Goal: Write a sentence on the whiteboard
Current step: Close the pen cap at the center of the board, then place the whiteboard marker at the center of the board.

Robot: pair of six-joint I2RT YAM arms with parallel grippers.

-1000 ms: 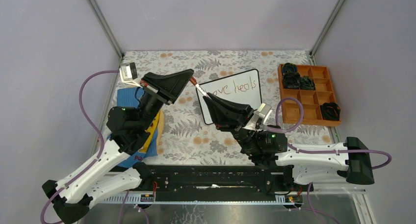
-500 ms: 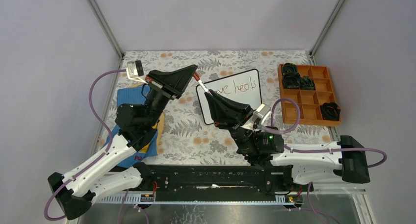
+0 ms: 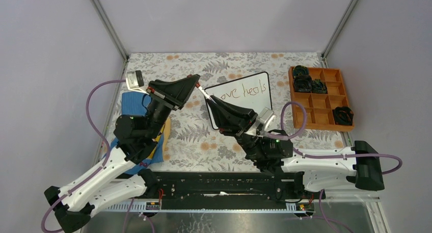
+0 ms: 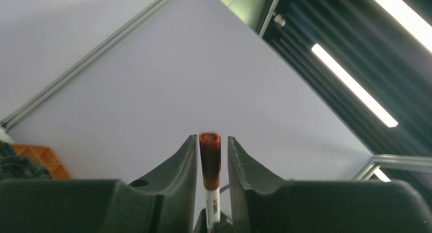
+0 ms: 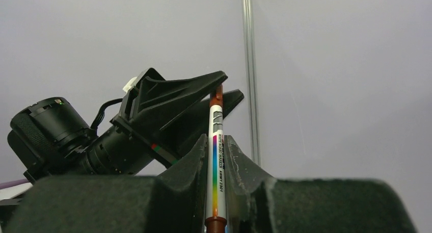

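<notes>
My left gripper is round only the marker's cap, so it should open and take the marker's white body (image 5: 216,111) next to the cap before my right gripper opens.
The whiteboard (image 3: 258,103) lies at the back middle of the table. The sentence (image 3: 239,91) on it reads "love heals" in thin red-brown letters; I see no second line, and my right arm covers the board's lower left. My right gripper (image 3: 208,99) (image 5: 218,139) is shut on a white marker (image 3: 204,92) (image 5: 217,161) and holds it raised over the board's left edge. My left gripper (image 3: 197,80) (image 4: 211,137) meets it from the left. Its fingers stand narrowly apart round the marker's red-brown cap (image 4: 209,156), with a slit of light on the right side.
An orange compartment tray (image 3: 326,99) with dark items stands at the back right. A blue cloth (image 3: 133,103) with a yellow print (image 3: 163,132) lies under my left arm. Grey enclosure walls surround the floral tablecloth.
My left gripper rose up and right half a second ago, then came back down-left onto the marker's end. My right gripper shifted slightly left with the marker.
</notes>
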